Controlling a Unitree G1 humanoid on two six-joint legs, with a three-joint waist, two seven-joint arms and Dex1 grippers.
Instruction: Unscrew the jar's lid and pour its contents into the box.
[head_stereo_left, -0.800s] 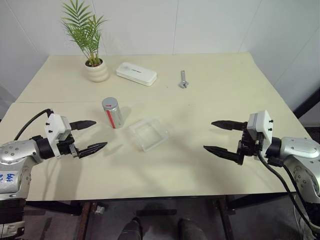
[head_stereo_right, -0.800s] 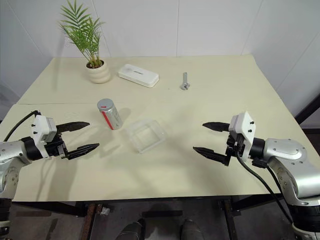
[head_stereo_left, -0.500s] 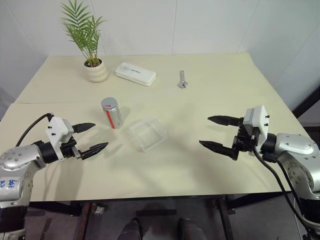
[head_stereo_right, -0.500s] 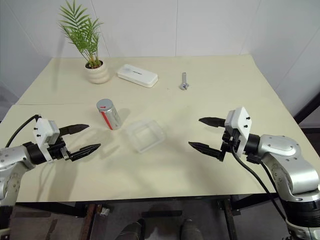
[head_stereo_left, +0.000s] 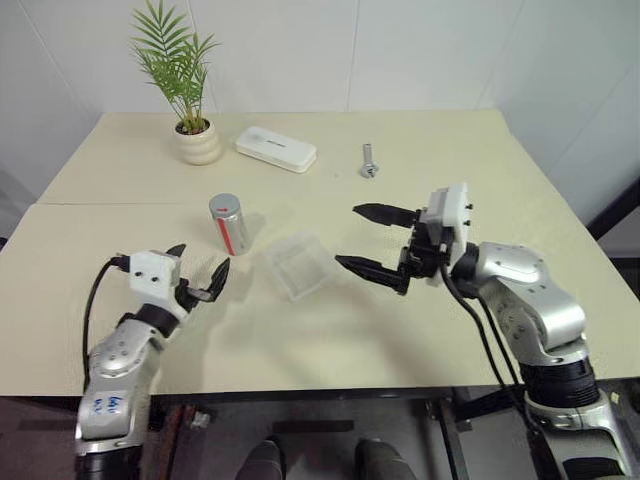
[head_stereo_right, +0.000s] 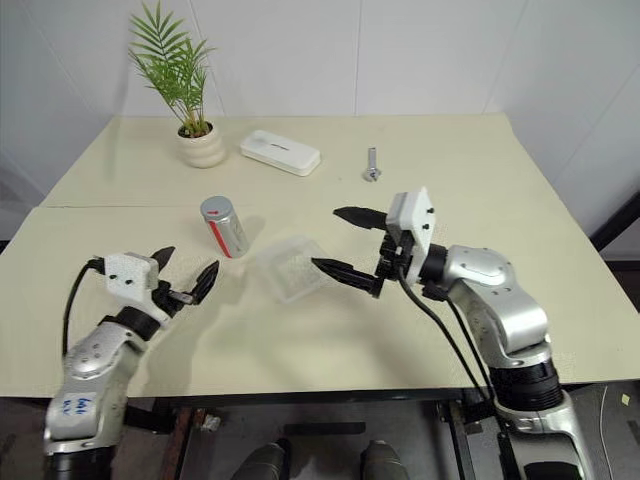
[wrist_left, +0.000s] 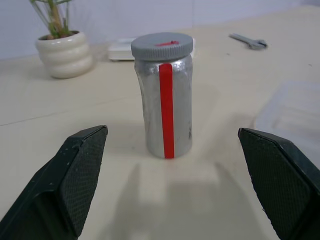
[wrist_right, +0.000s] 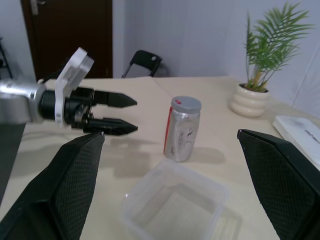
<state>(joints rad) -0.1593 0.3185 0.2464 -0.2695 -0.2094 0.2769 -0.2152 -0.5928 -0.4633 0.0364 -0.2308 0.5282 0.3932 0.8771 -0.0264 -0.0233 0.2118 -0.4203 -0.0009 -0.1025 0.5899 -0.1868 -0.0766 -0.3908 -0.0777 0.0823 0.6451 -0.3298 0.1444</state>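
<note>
The robot's left gripper will close around the jar's silvery body (head_stereo_left: 231, 230) (wrist_left: 168, 102), below the grey lid, because the lid must stay free to be unscrewed.
The jar (head_stereo_left: 229, 224), a silvery cylinder with a red stripe, stands upright on the table with its grey lid (head_stereo_left: 225, 204) on top. Its contents are hidden inside. The clear plastic box (head_stereo_left: 297, 266) lies just right of the jar and looks empty. My left gripper (head_stereo_left: 200, 262) is open, low over the table in front of the jar and pointing at it, a short way off. In the left wrist view the jar (wrist_left: 166, 110) stands centred between the fingers. My right gripper (head_stereo_left: 349, 236) is open, hovering just right of the box and pointing left.
At the back of the table (head_stereo_left: 450, 330) stand a cream plant pot (head_stereo_left: 200, 143) and a white oblong case (head_stereo_left: 276, 149), and a metal adjustable wrench lies there. A seam runs across the table's left half behind the jar. The table's front edge lies close below both arms.
Both arms have swung inward. The right gripper moved left to the box's right side. The left gripper moved right and turned to face the jar. Both stayed open.
</note>
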